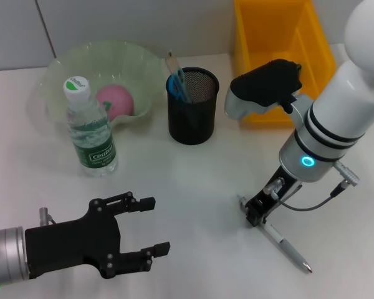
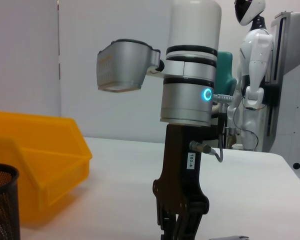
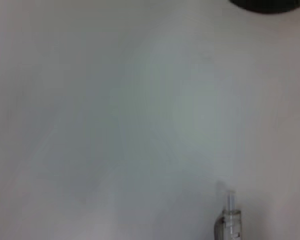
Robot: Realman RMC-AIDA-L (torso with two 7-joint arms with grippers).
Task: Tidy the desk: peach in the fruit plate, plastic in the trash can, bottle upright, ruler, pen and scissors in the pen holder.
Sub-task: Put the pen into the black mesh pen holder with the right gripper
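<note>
Next, my right gripper releases the silver pen in the open space (image 1: 200, 86) next to the scissors with blue handles in the pen holder. The pen now lies at the table's front.
A silver pen (image 1: 285, 248) lies on the white table at the front right. My right gripper (image 1: 254, 215) points down at the pen's far end and is shut on it; the left wrist view shows it low over the table (image 2: 179, 231). The pen's end shows in the right wrist view (image 3: 230, 217). The pink peach (image 1: 115, 101) lies in the green fruit plate (image 1: 65, 68). The water bottle (image 1: 90, 129) stands upright before the plate. The black mesh pen holder (image 1: 193, 109) holds the ruler (image 1: 172, 63) and blue-handled scissors (image 1: 179, 86). My left gripper (image 1: 157, 225) is open and empty at the front left.
A yellow bin (image 1: 280, 43) stands at the back right behind my right arm, and it also shows in the left wrist view (image 2: 35, 160). The pen holder's rim shows there too (image 2: 2, 200). The water bottle is in view.
</note>
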